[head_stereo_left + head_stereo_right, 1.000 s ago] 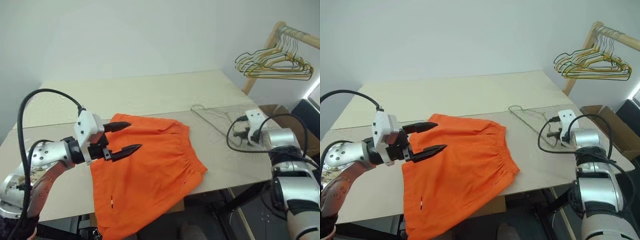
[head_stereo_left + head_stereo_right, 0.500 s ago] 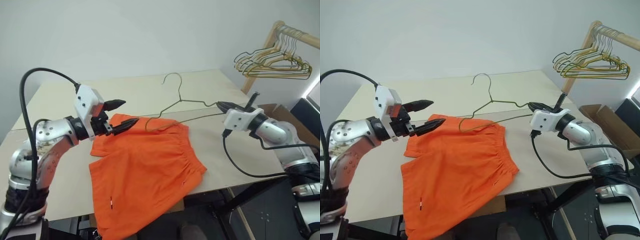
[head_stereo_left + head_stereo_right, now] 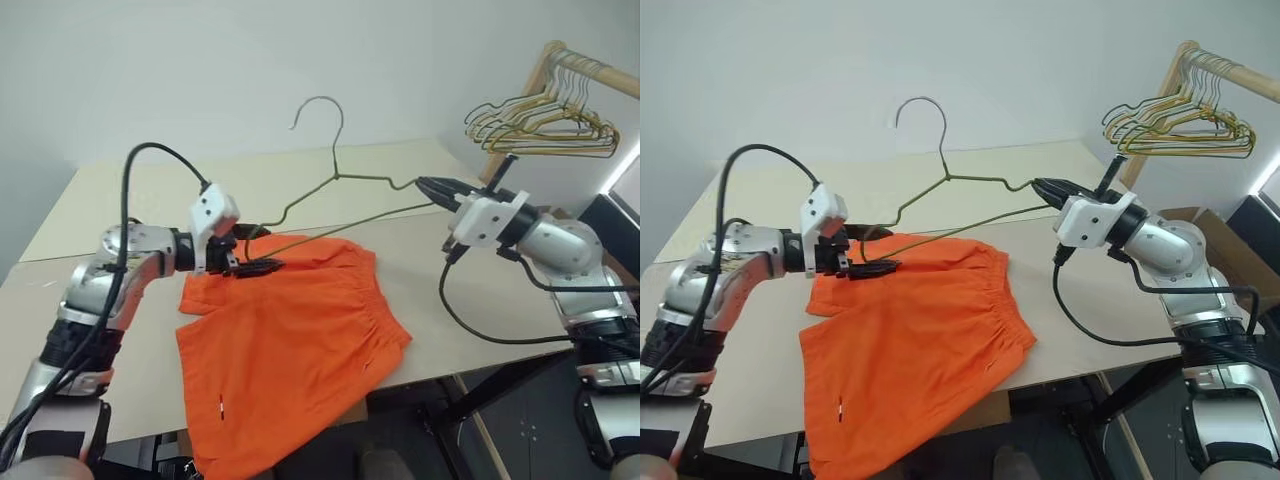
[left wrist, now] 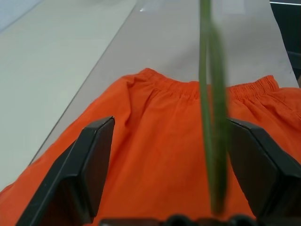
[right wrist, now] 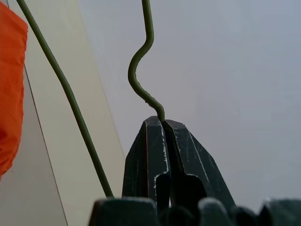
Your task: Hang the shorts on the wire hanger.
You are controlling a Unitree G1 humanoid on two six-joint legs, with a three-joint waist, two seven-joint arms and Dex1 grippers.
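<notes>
My left gripper will grip the other end of the wire hanger while my right gripper, which holds the hanger by its upper arm, takes the bottom bar [image 3: 415, 208].
The orange shorts [image 3: 290, 340] lie flat on the table [image 3: 330, 170], their near part drooping over the front edge. My right gripper [image 3: 420, 184] is shut on one corner of the wire hanger [image 3: 337, 172] and holds it in the air above the table, hook up. The hanger's other end reaches down to my left gripper [image 3: 262, 250], which is open just above the far edge of the shorts. In the left wrist view the wire [image 4: 211, 117] runs between the open fingers [image 4: 94, 160], close to one of them, with the shorts [image 4: 155, 155] beneath.
At the far right a wooden rail [image 3: 590, 70] carries a bunch of gold, yellow and green wire hangers [image 3: 540, 125]. The table's right end and front edge are close to my right arm.
My right gripper lifted the wire hanger off the table and swung it left, turning it hook up. My left gripper moved forward over the shorts until its open fingers came around the hanger's end.
</notes>
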